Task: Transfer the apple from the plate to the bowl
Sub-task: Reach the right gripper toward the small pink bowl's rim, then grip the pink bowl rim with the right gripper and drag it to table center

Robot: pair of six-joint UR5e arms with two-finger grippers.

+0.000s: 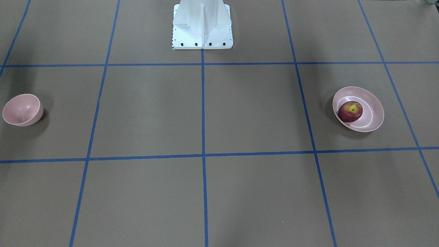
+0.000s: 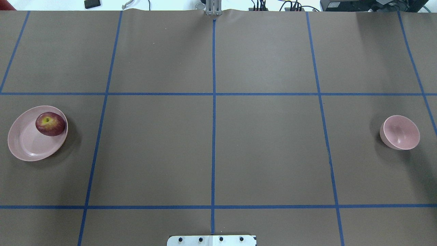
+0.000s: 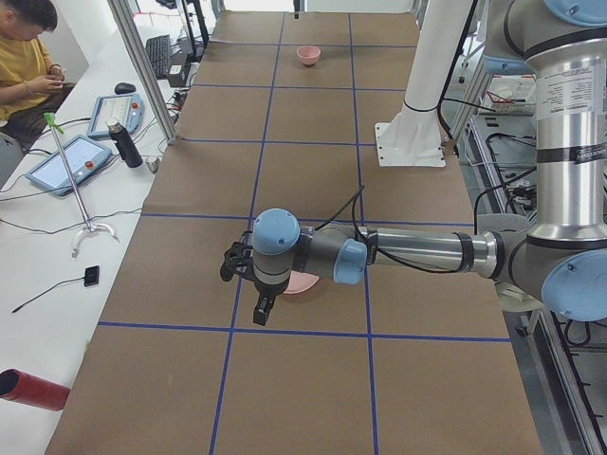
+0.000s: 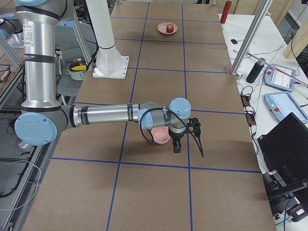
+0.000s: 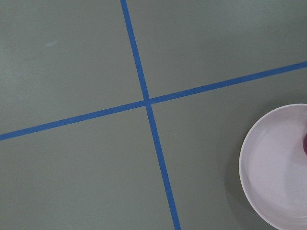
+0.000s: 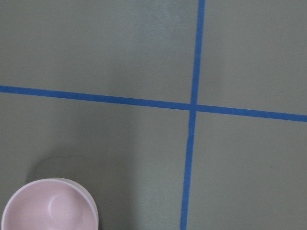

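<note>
The pink bowl will be gripped by my right gripper, which will close on its rim, on the bowl's side (image 1: 4, 111) (image 6: 98, 224) farthest from the plate.
The dark red apple (image 2: 50, 123) lies in the wide pink plate (image 2: 25, 147), on the plate's far right part, at the table's left. It also shows in the front view (image 1: 350, 111) in the plate (image 1: 374, 106). The small deep pink bowl (image 2: 401, 132) stands empty at the table's right, upright. My left gripper (image 3: 228, 273) hangs above the table beside the plate (image 3: 302, 282). My right gripper (image 4: 174, 140) hangs beside the bowl (image 4: 161, 135). Both show only in the side views, so I cannot tell whether they are open or shut.
The robot's white base (image 1: 202, 27) stands at the table's robot side. Blue tape lines cross the brown table (image 2: 266, 147). An operator (image 3: 28, 57) sits at a side desk with tablets and a dark bottle (image 3: 123, 144). A red cylinder (image 3: 33, 391) lies there.
</note>
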